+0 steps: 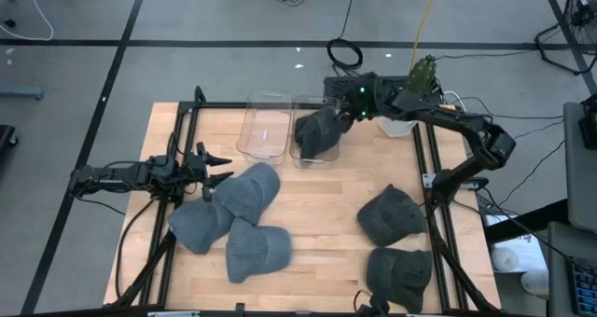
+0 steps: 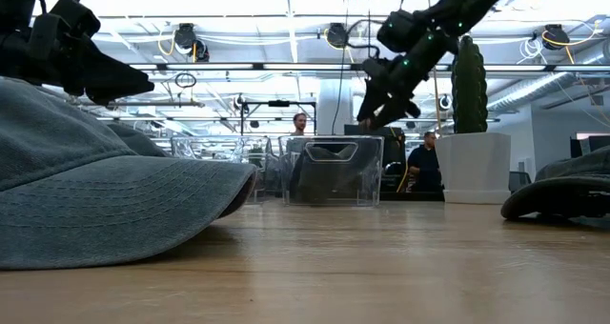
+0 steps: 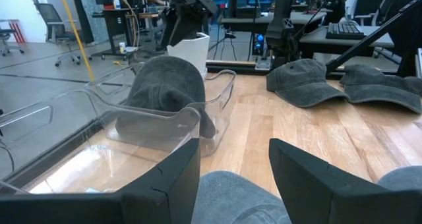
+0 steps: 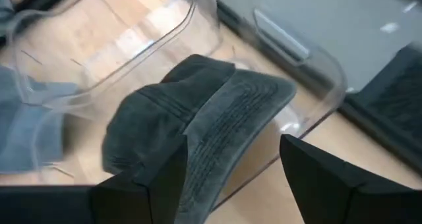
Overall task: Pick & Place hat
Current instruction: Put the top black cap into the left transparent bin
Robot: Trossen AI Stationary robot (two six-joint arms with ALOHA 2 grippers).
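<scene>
The dark grey cap sits crooked in the bin. My right gripper will pinch the cap's brim (image 4: pixel 241 109), lift the cap out and bring it to my left gripper.
A dark grey cap (image 1: pixel 317 133) (image 4: pixel 198 118) lies in the right one of two clear bins (image 1: pixel 300 158) at the table's far side, with its brim (image 4: pixel 237 128) inside the bin's wall. My right gripper (image 1: pixel 347 115) (image 4: pixel 231 145) hangs open just above the cap, a finger on either side of the brim; I see no touch. My left gripper (image 1: pixel 227 168) (image 3: pixel 234 148) is open at the table's left, just above a blue-grey cap (image 1: pixel 252 191) (image 3: pixel 231 197).
The left clear bin (image 1: pixel 266 129) holds no cap. Two more blue-grey caps (image 1: pixel 201 224) (image 1: pixel 256 252) lie near left, and two dark caps (image 1: pixel 392 214) (image 1: pixel 399 272) near right. A white pot with a cactus (image 2: pixel 472 162) stands at the far right.
</scene>
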